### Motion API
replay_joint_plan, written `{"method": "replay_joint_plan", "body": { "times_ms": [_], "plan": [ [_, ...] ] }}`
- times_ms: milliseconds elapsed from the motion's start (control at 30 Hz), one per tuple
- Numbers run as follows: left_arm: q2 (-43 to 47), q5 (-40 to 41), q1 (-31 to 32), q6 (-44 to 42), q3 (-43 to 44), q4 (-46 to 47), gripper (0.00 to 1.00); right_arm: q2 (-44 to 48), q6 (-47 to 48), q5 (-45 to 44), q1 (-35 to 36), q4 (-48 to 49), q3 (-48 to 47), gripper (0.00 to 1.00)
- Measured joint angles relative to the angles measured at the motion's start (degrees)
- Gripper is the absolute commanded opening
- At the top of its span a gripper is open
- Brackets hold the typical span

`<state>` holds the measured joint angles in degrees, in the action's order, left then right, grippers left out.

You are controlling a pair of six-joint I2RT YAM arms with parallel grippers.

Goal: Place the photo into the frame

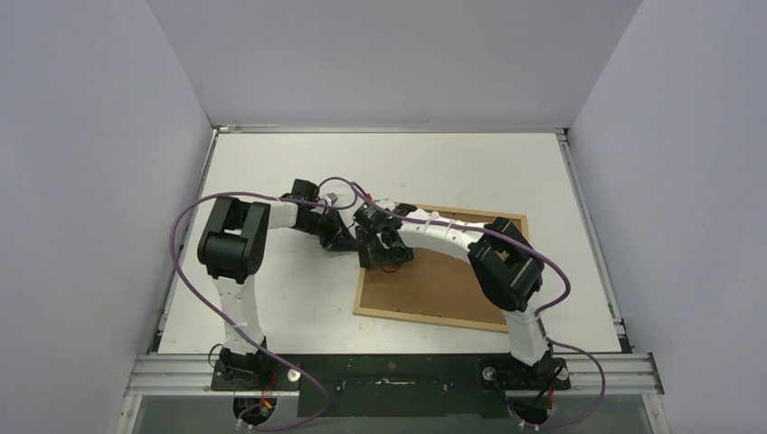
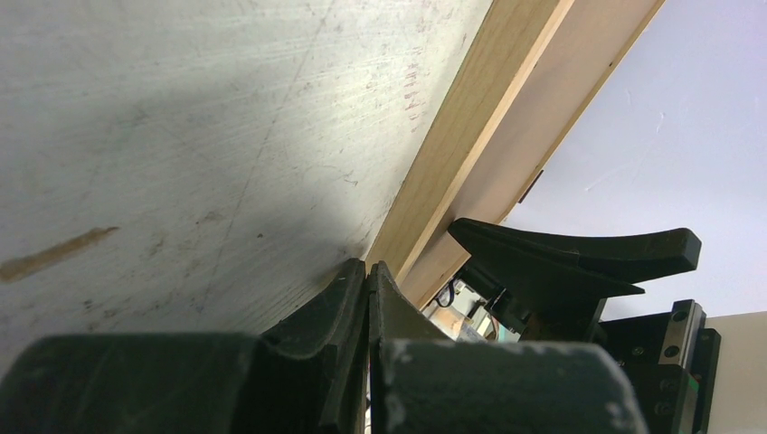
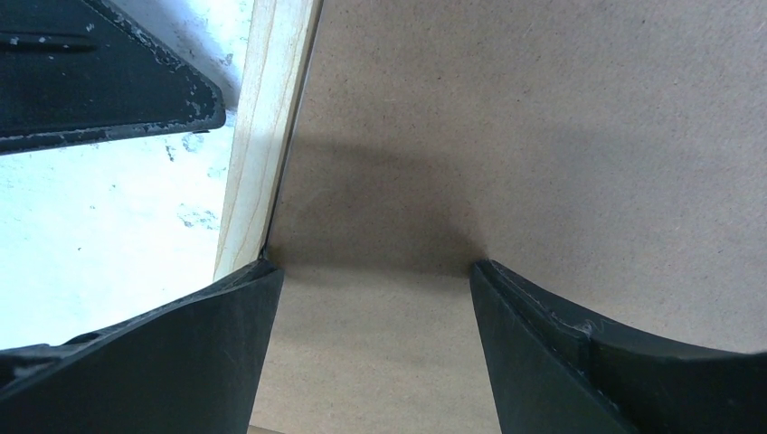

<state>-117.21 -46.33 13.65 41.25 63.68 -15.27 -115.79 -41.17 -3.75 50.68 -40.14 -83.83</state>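
Observation:
My left gripper's fingers are shut outside the frame's wooden side, so my left gripper will open and grip that side (image 2: 412, 220) to keep the frame still.
The light-wood frame (image 1: 425, 317) lies flat right of the table's centre with the brown backing board (image 1: 448, 280) inside it. The photo is not in view. My left gripper (image 1: 348, 240) is shut, its tips (image 2: 369, 265) low on the table against the outer side of the frame's left rail (image 2: 470, 117). My right gripper (image 1: 384, 253) is open over the backing board (image 3: 506, 136), just inside that same rail (image 3: 267, 117). Its tips (image 3: 375, 267) rest on or just above the board, the left one at the rail's inner edge. Nothing shows between either pair of jaws.
The white table (image 1: 407, 163) is enclosed by pale walls on the left, back and right. The two grippers are very close together across the frame's left rail; the right finger (image 2: 579, 249) shows in the left wrist view, and the left gripper (image 3: 90, 81) in the right wrist view.

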Motion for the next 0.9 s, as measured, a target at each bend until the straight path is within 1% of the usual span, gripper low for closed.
{"method": "replay_joint_plan", "body": {
  "times_ms": [67, 133, 233, 267, 300, 367, 567, 767, 900],
  "plan": [
    [0.0, 0.0, 0.0, 0.0, 0.0, 0.0, 0.0, 0.4, 0.0, -0.1, 0.0, 0.7, 0.6, 0.75],
    [0.0, 0.0, 0.0, 0.0, 0.0, 0.0, 0.0, 1.0, 0.0, -0.4, 0.1, 1.5, 1.4, 0.67],
    [0.0, 0.0, 0.0, -0.1, 0.0, 0.0, 0.0, 1.5, -0.8, -1.6, 0.1, 2.1, 2.2, 0.52],
    [0.0, 0.0, 0.0, -0.2, 0.0, 0.0, 0.0, 1.8, -1.6, -2.1, 0.0, 2.5, 2.6, 0.48],
    [0.0, 0.0, 0.0, -0.2, 0.0, 0.0, 0.0, 1.8, -1.6, -2.1, -0.1, 2.5, 2.6, 0.47],
    [0.0, -0.1, 0.0, -0.2, 0.0, 0.0, 0.0, 1.9, -2.0, -2.7, -0.1, 2.7, 2.6, 0.47],
    [0.0, -0.2, 0.0, -0.5, 0.0, 0.0, 0.01, 1.9, -3.2, -3.0, -0.1, 3.3, 2.2, 0.56],
    [0.5, 0.2, 0.0, -1.5, -0.1, -0.3, 0.05, 1.9, -5.8, -3.5, -1.0, 3.4, 0.3, 0.56],
    [0.5, 0.2, 0.0, -1.6, -0.1, -0.5, 0.09, 1.9, -7.2, -4.1, -3.8, 2.4, -2.0, 0.59]
  ]
}}
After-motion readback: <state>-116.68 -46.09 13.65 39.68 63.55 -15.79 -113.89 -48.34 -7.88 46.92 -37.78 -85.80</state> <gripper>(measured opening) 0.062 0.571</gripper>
